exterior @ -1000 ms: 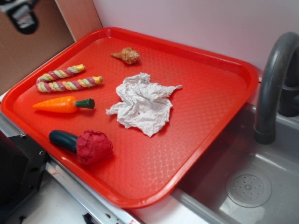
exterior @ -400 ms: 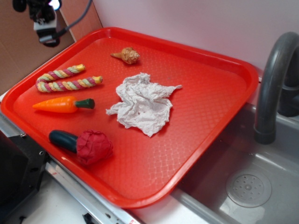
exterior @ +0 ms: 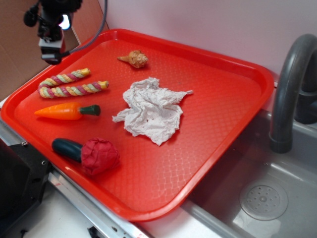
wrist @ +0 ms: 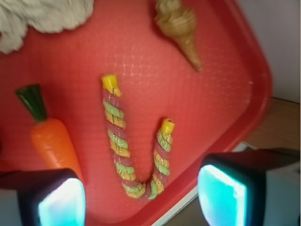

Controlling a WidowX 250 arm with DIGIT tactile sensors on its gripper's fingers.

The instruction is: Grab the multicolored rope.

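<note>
The robot's gripper needs to next close on the multicolored rope by its longer end point(exterior: 96, 87) point(wrist: 113, 100) nearest the orange toy carrot, just behind the yellow tip of that end.
The multicolored rope point(exterior: 69, 85) point(wrist: 136, 150) lies bent into a U on the left part of the red tray point(exterior: 218, 124), its strands pink, yellow and green with yellow tips. My gripper point(exterior: 51, 52) point(wrist: 141, 200) hangs above the tray's far left rim, a little behind and above the rope. In the wrist view its two fingers stand wide apart with the rope's bend between and below them, nothing held. An orange toy carrot point(exterior: 67, 111) point(wrist: 49, 136) lies just in front of the rope.
A crumpled white paper towel point(exterior: 151, 111) sits mid-tray, a tan seashell point(exterior: 134, 59) at the back, a red ball with a dark green handle point(exterior: 94, 154) near the front edge. A grey sink point(exterior: 267, 198) and faucet point(exterior: 290, 84) are to the right. Brown cardboard stands behind left.
The gripper has come down and slightly right from the top left corner toward the rope. Nothing on the tray has moved.
</note>
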